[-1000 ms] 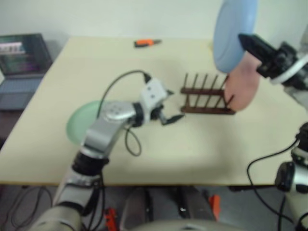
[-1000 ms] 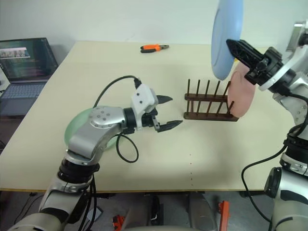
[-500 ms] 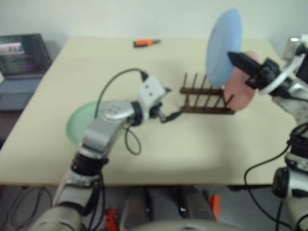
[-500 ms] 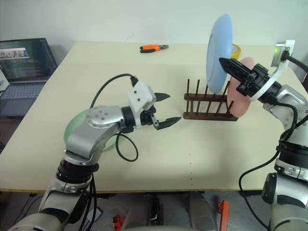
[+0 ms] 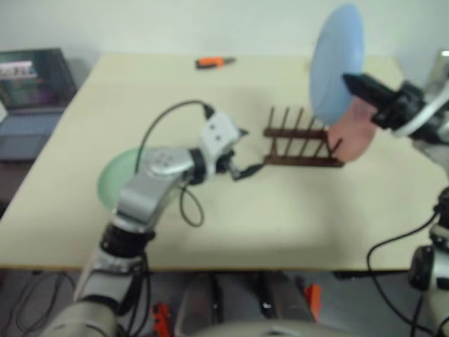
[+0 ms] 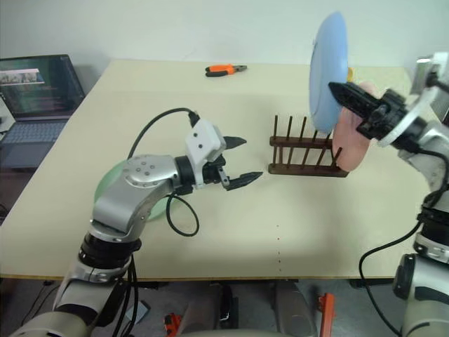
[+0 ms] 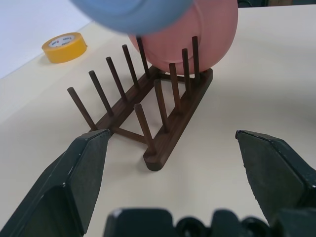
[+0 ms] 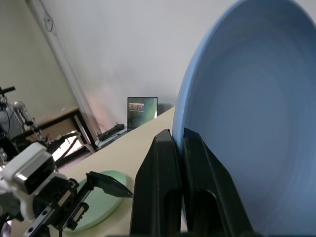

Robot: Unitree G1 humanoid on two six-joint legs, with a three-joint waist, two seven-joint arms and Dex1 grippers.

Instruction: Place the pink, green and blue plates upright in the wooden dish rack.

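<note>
The blue plate will go down flat from my right gripper on the bare tabletop [image 5: 407, 168] beside the pink plate. The blue plate is now held upright above the rack.
My right gripper [image 6: 335, 90] is shut on the rim of the light blue plate [image 6: 328, 67], holding it upright in the air above the right end of the wooden dish rack [image 6: 303, 153]. The pink plate [image 6: 352, 146] stands upright in the rack's right end slots. At the table's left, the green plate [image 6: 111, 188] lies flat, partly hidden behind my left arm. My left gripper [image 6: 243, 160] is open just left of the rack, with nothing between its fingers [image 7: 74, 177]. In the right wrist view the fingers [image 8: 165, 163] pinch the blue plate's edge [image 8: 256, 113].
Orange-handled pliers [image 6: 226, 69] lie at the table's far edge. A yellow tape roll [image 7: 64, 46] sits beyond the rack. An open laptop [image 6: 35, 88] stands on a separate surface to the left. Bare tabletop [image 6: 295, 217] spreads in front of the rack.
The right gripper dipped left toward the rack with the blue plate, then shifted back right and slightly up. The left gripper stayed open in place.
</note>
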